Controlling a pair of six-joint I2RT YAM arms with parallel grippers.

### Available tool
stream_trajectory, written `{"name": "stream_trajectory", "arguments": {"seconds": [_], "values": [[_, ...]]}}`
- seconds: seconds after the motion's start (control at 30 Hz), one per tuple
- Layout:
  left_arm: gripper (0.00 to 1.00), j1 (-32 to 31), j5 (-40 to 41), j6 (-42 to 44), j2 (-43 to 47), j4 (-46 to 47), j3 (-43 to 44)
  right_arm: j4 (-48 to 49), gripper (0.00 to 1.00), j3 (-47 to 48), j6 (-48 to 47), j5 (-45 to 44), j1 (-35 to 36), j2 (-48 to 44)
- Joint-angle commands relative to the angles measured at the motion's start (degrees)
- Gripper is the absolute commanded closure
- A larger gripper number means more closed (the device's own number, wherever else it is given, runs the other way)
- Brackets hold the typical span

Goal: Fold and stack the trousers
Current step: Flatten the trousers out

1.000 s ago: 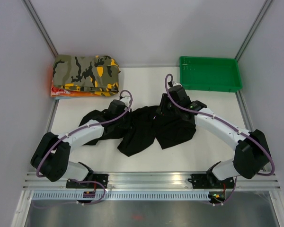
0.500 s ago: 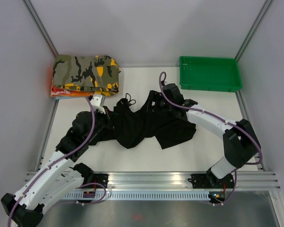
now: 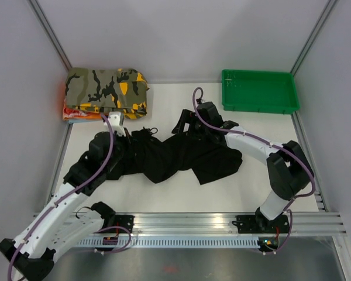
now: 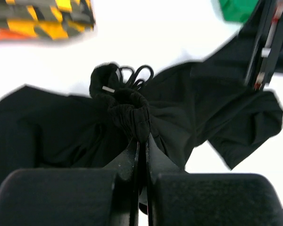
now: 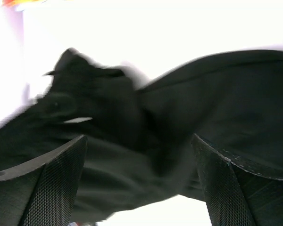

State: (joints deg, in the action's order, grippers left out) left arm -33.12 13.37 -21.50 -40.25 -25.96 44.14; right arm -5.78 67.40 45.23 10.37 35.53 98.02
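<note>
I need to release the trousers' waistband with my left gripper on the white table (image 3: 108, 159) (image 4: 21, 115), in front of the middle of the camouflage garment.
The black trousers (image 3: 181, 157) lie crumpled across the middle of the white table. My left gripper (image 3: 130, 138) is at their left end, shut on the bunched waistband (image 4: 132, 110), which sits pinched between the closed fingertips (image 4: 140, 137). The drawstring loops (image 4: 137, 74) stick out beyond it. My right gripper (image 3: 179, 125) hovers over the upper middle of the trousers (image 5: 217, 103). It is open, its two textured pads (image 5: 47, 181) stand wide apart, and only loose cloth shows between them.
A folded camouflage garment (image 3: 107, 92) lies on an orange one at the back left corner. A green tray (image 3: 258, 91) stands at the back right. Bare white table (image 3: 269, 193) shows in front of and to the right of the trousers.
My left gripper has shut on the waistband and drawn back to the left, pulling the cloth with it. My right gripper has opened, let go of the trousers and shifted left.
</note>
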Motion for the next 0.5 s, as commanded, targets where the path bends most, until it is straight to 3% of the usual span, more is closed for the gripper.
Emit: {"name": "stream_trajectory", "arguments": {"seconds": [0.0,0.1,0.13,0.23,0.27,0.4,0.47], "values": [[0.98,0.08,3.68,0.57,-4.82,1.96,12.52,-5.2,0.02,-2.17,-3.92,-7.9,-3.0,-6.94],[0.98,0.08,1.41,5.23,-18.95,-2.22,31.65,-5.91,0.02,-4.9,-3.84,-7.56,-6.69,-11.51],[0.98,0.08,-1.99,6.02,-28.04,-4.43,43.8,-6.17,0.02,-5.95,-4.18,-7.56,-8.09,-12.75],[0.98,-0.53,-10.09,5.42,-41.1,-11.74,61.27,-7.3,0.02,-6.92,-5.59,-9.04,-9.42,-18.02],[0.98,-1.41,-12.9,4.63,-45.05,-12.88,71.25,-8.1,0.02,-7.28,-6.03,-11.4,-10.21,-19.34],[0.98,-13.94,-10.82,6.2,-64.37,-16.14,93.81,-14.59,0.02,-8.68,-6.65,-15.21,-14.16,-26.98],[0.98,-17.13,-13.35,3.33,-69.07,-14.14,103.37,-16.27,0.02,-10.43,-5.95,-13.54,-18.8,-29.8]]}}
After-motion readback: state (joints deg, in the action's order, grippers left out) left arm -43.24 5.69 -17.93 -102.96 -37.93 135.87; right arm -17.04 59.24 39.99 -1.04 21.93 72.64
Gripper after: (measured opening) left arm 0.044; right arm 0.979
